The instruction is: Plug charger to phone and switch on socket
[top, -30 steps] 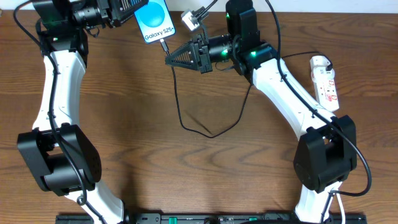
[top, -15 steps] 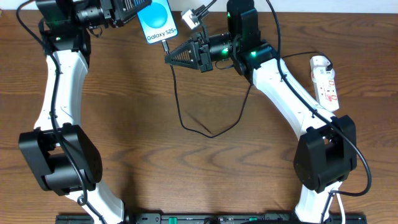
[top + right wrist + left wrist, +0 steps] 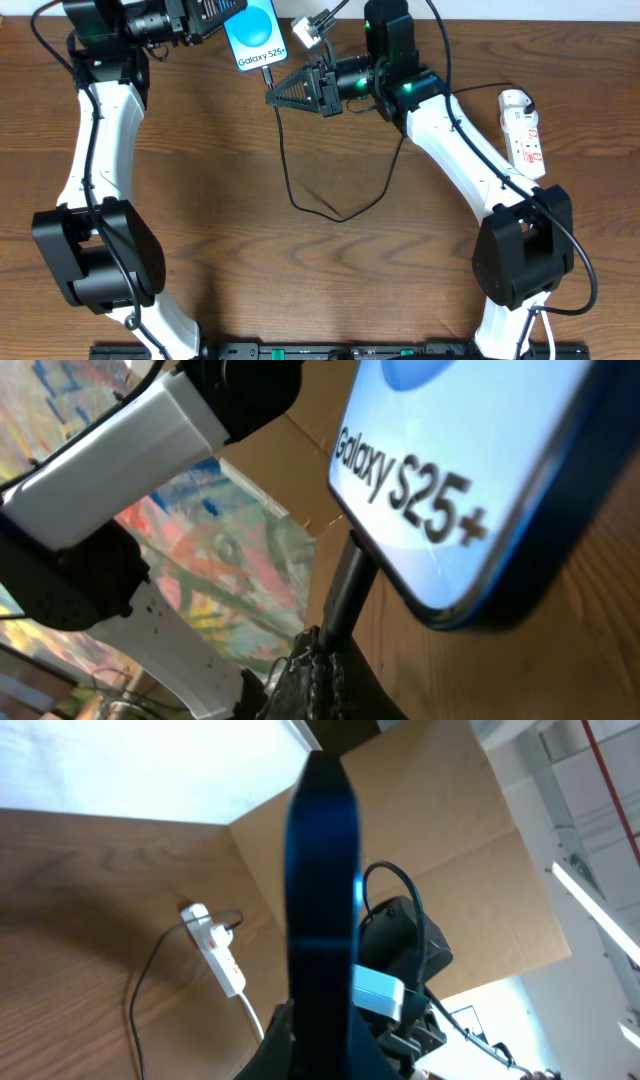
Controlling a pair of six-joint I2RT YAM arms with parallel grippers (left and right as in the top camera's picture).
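Note:
The phone, now lifted high off the table, will be let go by my left gripper on the bare table [image 3: 250,156] just outside the black charger cable's loop, to lie flat with its screen up.
The phone [image 3: 252,35], its light blue screen reading "Galaxy S25+", is lifted off the table at the back, and my left gripper [image 3: 228,18] is shut on its upper end. The left wrist view shows the phone [image 3: 322,900] edge-on between the jaws. My right gripper [image 3: 272,96] is shut on the charger's connector [image 3: 350,585], whose tip meets the bottom edge of the phone [image 3: 450,460]; whether it is fully seated I cannot tell. The black charger cable [image 3: 310,205] loops down across the table. The socket [image 3: 524,130] lies at the right edge, apart from both grippers.
The socket [image 3: 214,952] has a thin black cable running to its far end and a white cord [image 3: 250,1010] leaving the near end. A brown cardboard wall [image 3: 440,850] stands at the right side of the table. Both arm bases sit at the table's front edge.
The left gripper has carried the phone slightly to the right, toward the connector. The right gripper has stayed in place.

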